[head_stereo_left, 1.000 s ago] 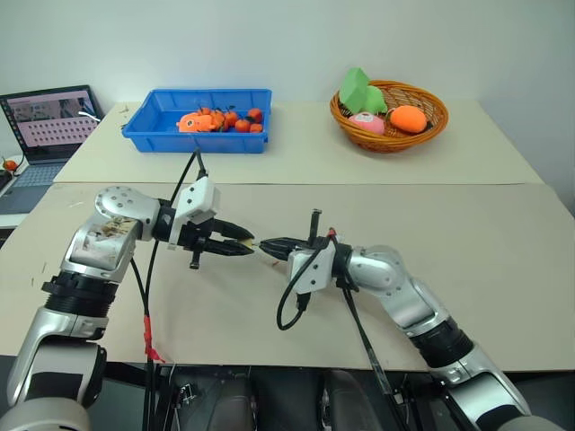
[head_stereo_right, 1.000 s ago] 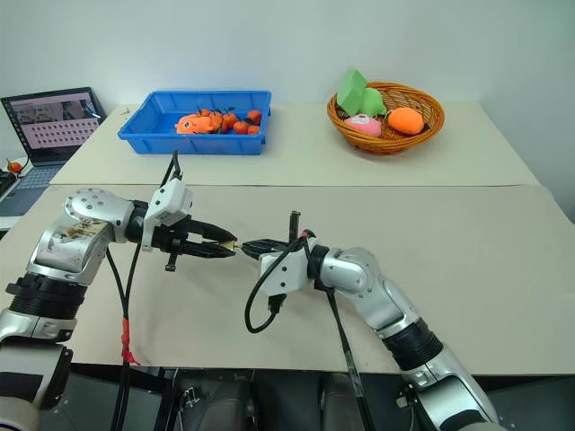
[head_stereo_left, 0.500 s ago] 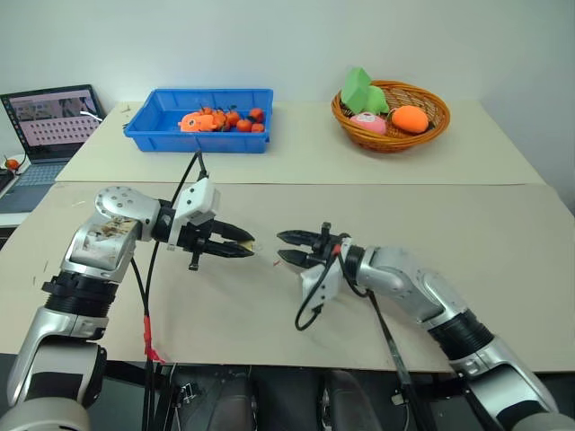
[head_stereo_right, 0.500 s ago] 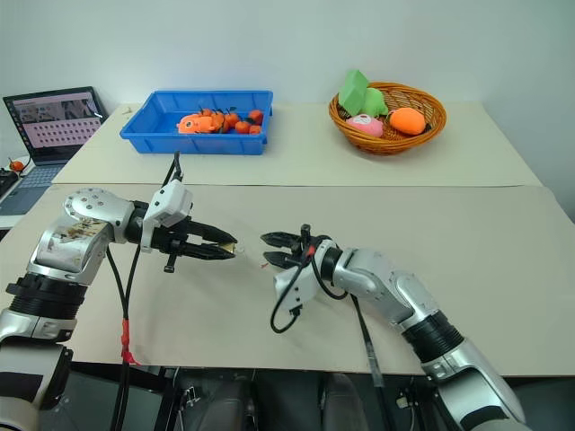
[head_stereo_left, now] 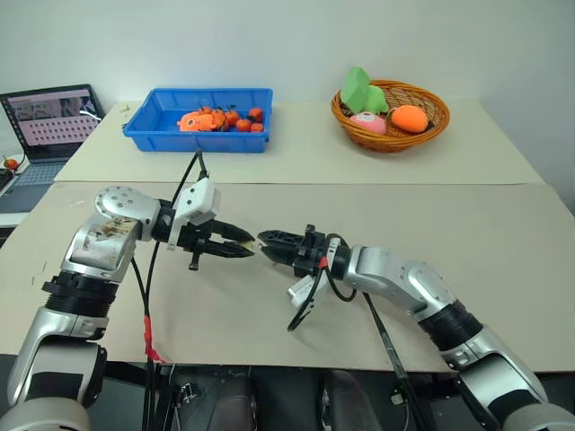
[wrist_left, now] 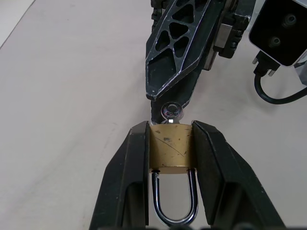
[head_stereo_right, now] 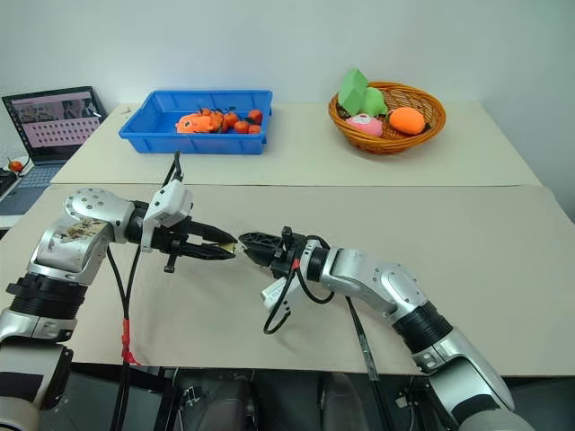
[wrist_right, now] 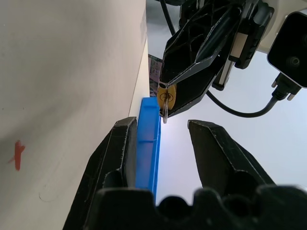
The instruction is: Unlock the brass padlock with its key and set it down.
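My left gripper has the silver shackle pointing back into it, so next my right gripper takes the padlock's body at its key end (wrist_left: pixel 171 132), freeing my left gripper for the shackle.
My left gripper (wrist_left: pixel 171 125) is shut on the brass padlock (wrist_left: pixel 171 146), one finger on each side of its body. The silver shackle (wrist_left: pixel 173 211) points back toward the wrist, and both of its legs reach the body. A silver key (wrist_left: pixel 171 112) sticks out of the padlock's far end. My right gripper (head_stereo_left: pixel 267 245) stands open right in front of that key, pointing at the left gripper (head_stereo_left: pixel 248 250). One of its fingers (wrist_left: pixel 180 48) hangs just past the key's head, and in the right wrist view the key (wrist_right: pixel 164 104) lies ahead of the gap between its fingers.
A blue tray (head_stereo_left: pixel 198 135) with orange toys stands at the back left. A wicker basket (head_stereo_left: pixel 389 135) of soft toys is at the back right, and a laptop (head_stereo_left: pixel 49 117) at the far left. Both hands hover over the near table.
One second ago the right gripper was shut at the key. It opened and drew back to the right, then rolled and came back to the key, still open. The left gripper kept still.
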Action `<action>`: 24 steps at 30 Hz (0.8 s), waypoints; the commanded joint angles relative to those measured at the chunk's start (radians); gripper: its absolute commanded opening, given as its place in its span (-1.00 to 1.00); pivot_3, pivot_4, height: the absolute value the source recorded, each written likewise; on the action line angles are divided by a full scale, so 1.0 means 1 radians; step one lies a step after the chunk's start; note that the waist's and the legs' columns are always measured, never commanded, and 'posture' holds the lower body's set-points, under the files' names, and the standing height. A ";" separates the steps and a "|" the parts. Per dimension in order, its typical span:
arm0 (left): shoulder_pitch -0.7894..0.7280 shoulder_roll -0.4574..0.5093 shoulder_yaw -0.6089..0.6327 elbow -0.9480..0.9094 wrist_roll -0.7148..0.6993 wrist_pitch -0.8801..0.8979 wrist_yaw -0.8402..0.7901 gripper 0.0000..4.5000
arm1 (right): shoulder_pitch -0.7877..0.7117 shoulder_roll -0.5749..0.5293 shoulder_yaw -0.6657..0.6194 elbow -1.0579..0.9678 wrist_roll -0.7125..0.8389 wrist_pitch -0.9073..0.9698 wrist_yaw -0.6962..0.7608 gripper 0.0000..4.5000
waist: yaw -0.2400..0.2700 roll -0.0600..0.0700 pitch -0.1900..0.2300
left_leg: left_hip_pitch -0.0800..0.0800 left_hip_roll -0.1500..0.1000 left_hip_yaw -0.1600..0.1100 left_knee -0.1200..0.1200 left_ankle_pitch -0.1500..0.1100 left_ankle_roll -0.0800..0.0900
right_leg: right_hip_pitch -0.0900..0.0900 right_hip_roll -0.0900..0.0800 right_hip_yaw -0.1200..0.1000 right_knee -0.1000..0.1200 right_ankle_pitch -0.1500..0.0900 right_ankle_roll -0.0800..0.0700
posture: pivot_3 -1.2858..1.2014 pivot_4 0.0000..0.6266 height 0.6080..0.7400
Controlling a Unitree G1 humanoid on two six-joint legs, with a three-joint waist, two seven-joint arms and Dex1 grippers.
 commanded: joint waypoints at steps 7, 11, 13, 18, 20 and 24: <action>-0.030 0.005 0.021 -0.010 -0.010 -0.018 -0.002 -0.63 | -0.023 0.015 -0.017 -0.070 0.034 -0.003 0.024 -0.04 | -0.002 0.000 0.000 | 0.001 0.000 0.000 0.000 0.000 0.000 | 0.000 0.001 0.000 0.000 0.000 0.000 | 0.03 -0.52 -0.46; -0.030 0.001 0.018 -0.010 -0.010 -0.017 0.000 -0.63 | -0.022 0.025 -0.012 -0.058 0.036 -0.007 0.027 -0.04 | -0.001 0.000 0.000 | 0.000 0.000 0.000 0.000 0.000 0.000 | 0.000 0.000 0.000 0.000 0.000 0.000 | 0.03 -0.52 -0.46; -0.031 0.000 0.017 -0.011 -0.010 -0.017 0.000 -0.63 | -0.026 0.030 -0.008 -0.055 0.033 -0.007 0.028 -0.04 | -0.001 0.000 0.000 | 0.000 0.000 0.000 0.000 0.000 0.000 | 0.000 0.000 0.000 0.000 0.000 0.000 | 0.03 -0.52 -0.46; -0.033 -0.002 0.017 -0.008 -0.010 -0.017 -0.001 -0.63 | -0.042 0.048 0.006 -0.037 0.020 -0.006 0.025 -0.04 | -0.002 0.000 0.000 | 0.000 0.000 0.000 0.000 0.000 0.000 | 0.000 0.000 0.000 0.000 0.000 0.000 | 0.03 -0.52 -0.46; -0.034 -0.004 0.016 -0.006 -0.008 -0.019 -0.001 -0.63 | -0.050 0.055 0.012 -0.027 0.015 -0.006 0.025 -0.04 | -0.002 0.000 0.000 | 0.001 0.000 0.000 0.000 0.000 0.000 | 0.000 0.001 0.000 0.000 0.000 0.000 | 0.03 -0.52 -0.46; -0.038 -0.007 0.015 -0.003 -0.007 -0.019 0.000 -0.63 | -0.067 0.066 0.019 -0.006 0.008 -0.008 0.021 -0.04 | -0.002 0.000 0.000 | 0.000 0.000 0.000 0.000 0.000 0.000 | 0.000 0.000 0.000 0.000 0.000 0.000 | 0.03 -0.52 -0.46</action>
